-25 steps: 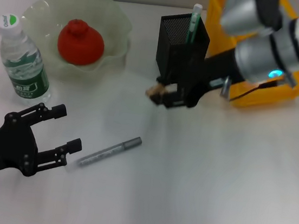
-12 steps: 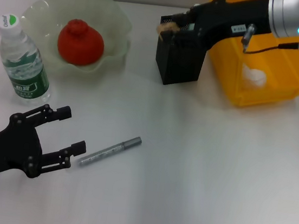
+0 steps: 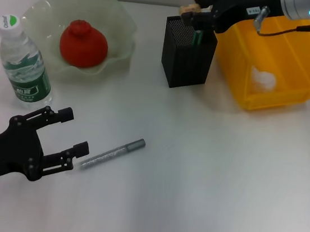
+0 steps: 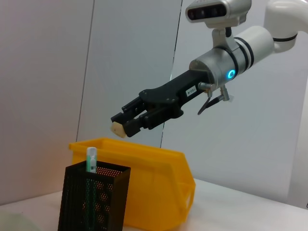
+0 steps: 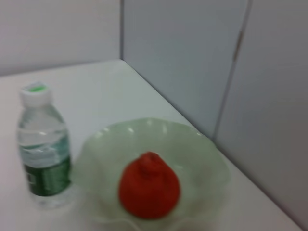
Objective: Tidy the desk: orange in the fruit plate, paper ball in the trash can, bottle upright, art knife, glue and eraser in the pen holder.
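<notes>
I should use my right gripper to drop the tan eraser, now just above the holder, inside the black mesh pen holder (image 3: 187,33), next to the green glue.
My right gripper (image 3: 192,10) is shut on the tan eraser (image 3: 185,9) and holds it in the air just above the black mesh pen holder (image 3: 186,55); the left wrist view shows the eraser (image 4: 118,129) over the holder (image 4: 94,197). The green glue (image 4: 90,160) stands inside the holder. The grey art knife (image 3: 113,154) lies on the desk, right beside my open left gripper (image 3: 69,134). The orange (image 3: 83,43) rests in the green fruit plate (image 3: 120,18). The bottle (image 3: 23,61) stands upright. The paper ball (image 3: 262,78) lies in the yellow trash can (image 3: 298,51).
The trash can stands directly right of the pen holder at the back right. The plate and bottle take up the back left. A pale wall rises behind the desk.
My right gripper has lifted the eraser from in front of the pen holder up to above its rim. The left gripper has barely shifted.
</notes>
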`<state>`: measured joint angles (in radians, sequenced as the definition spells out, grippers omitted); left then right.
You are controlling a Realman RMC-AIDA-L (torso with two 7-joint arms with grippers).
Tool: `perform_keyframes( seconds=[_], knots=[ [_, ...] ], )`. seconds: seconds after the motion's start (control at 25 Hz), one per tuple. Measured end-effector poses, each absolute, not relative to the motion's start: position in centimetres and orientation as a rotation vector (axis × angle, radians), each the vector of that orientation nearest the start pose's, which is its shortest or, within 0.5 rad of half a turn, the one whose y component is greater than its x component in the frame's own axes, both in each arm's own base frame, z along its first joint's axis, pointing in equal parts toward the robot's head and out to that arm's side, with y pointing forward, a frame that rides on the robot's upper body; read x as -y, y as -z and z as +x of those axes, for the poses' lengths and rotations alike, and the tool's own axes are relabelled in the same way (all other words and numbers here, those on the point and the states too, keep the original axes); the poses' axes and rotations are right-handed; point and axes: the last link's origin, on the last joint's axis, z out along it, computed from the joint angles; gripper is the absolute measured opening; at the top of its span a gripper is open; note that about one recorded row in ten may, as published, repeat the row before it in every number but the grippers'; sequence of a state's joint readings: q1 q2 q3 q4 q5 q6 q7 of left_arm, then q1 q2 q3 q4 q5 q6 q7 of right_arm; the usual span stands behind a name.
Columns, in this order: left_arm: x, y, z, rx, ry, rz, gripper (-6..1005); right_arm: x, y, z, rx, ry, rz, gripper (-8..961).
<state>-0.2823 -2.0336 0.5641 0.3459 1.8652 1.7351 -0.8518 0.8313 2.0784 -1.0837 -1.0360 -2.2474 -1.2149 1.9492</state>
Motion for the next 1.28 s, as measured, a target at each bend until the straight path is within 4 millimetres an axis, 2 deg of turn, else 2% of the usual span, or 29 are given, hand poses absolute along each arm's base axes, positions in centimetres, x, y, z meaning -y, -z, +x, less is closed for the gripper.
perform_keyframes(
  seconds=[0.36,0.8,1.28],
  knots=[
    [-22.8,0.4,-32.5,0.507,0.988,-2.488,799,-44.8,-1.0,11.5,-0.343,-0.059,-2.604,441],
    [-22.8,0.4,-32.4,0.511,0.996,-2.474,800,-45.4,0.4,11.7,-0.327,0.007,-2.589,440],
    [-22.8,0.5,-32.4,0.509,1.0,-2.475,800,-45.1,1.2,11.6,-0.3,0.036,-2.611,454]
  ],
)
